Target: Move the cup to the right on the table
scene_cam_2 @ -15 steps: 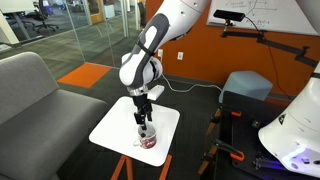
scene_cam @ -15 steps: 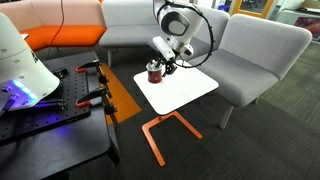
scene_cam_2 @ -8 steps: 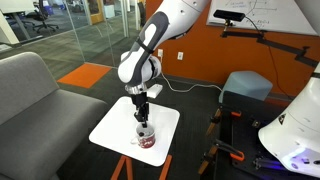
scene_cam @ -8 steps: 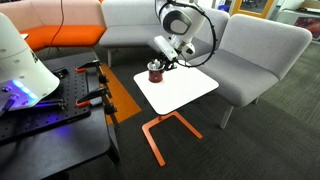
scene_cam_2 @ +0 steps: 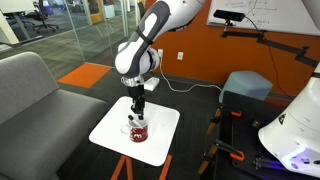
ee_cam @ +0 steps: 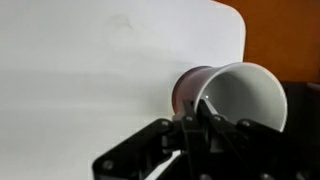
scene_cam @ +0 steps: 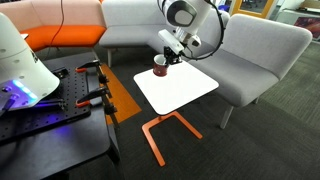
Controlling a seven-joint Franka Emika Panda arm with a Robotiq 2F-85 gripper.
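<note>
The cup will be released on the white table near the front corner (scene_cam: 169, 95) above the orange base.
The small dark red-brown cup (scene_cam: 159, 63) (scene_cam_2: 137, 126) hangs a little above the white table (scene_cam: 185, 90) (scene_cam_2: 112, 135), near one corner of the top. My gripper (scene_cam: 164, 57) (scene_cam_2: 138, 114) comes down from above and is shut on the cup's rim. In the wrist view the cup (ee_cam: 232, 95) shows its pale inside and a dark outer wall. The black fingers (ee_cam: 199, 128) pinch the near wall, one inside and one outside. The table top (ee_cam: 90, 70) fills the left of that view.
Grey sofa seats (scene_cam: 250, 55) (scene_cam_2: 30, 90) stand close behind and beside the table. The table's orange leg and base (scene_cam: 160, 130) reach toward the black workbench (scene_cam: 50, 120) with a white robot base (scene_cam_2: 295, 130). An orange wall (scene_cam_2: 230, 50) is behind.
The jaws have closed on the cup's rim. The cup has come up off the table top and shifted slightly toward the table's middle with the gripper.
</note>
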